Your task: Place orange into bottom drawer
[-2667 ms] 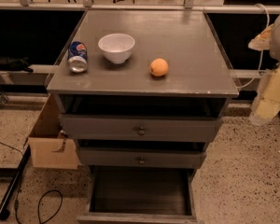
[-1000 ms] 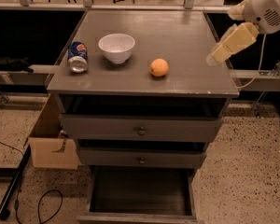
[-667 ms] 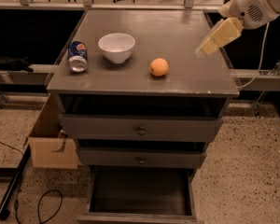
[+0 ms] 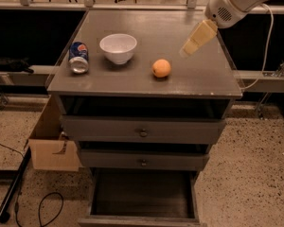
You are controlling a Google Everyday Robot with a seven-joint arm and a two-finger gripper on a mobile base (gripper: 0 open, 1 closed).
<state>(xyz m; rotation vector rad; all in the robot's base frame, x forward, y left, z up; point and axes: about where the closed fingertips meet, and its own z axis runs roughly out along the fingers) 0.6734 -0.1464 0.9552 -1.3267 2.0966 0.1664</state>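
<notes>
The orange (image 4: 162,68) is on the grey cabinet top. Next, my gripper needs to go down to its middle and close there.
The orange (image 4: 161,68) lies on the grey cabinet top (image 4: 199,77), right of centre near the front. My gripper (image 4: 189,48) hangs above the top, up and to the right of the orange, apart from it, its cream fingers pointing down-left toward the fruit. It holds nothing. The bottom drawer (image 4: 142,218) is pulled out at the foot of the cabinet, its dark interior showing.
A white bowl (image 4: 118,48) and a blue soda can (image 4: 78,57) lying on its side sit on the left of the top. Two upper drawers with round knobs (image 4: 143,133) are slightly ajar. A cardboard box (image 4: 49,148) stands on the floor at left.
The arm has swung in from the right side of the cabinet and moved left and down over the top toward the orange. The orange has not moved.
</notes>
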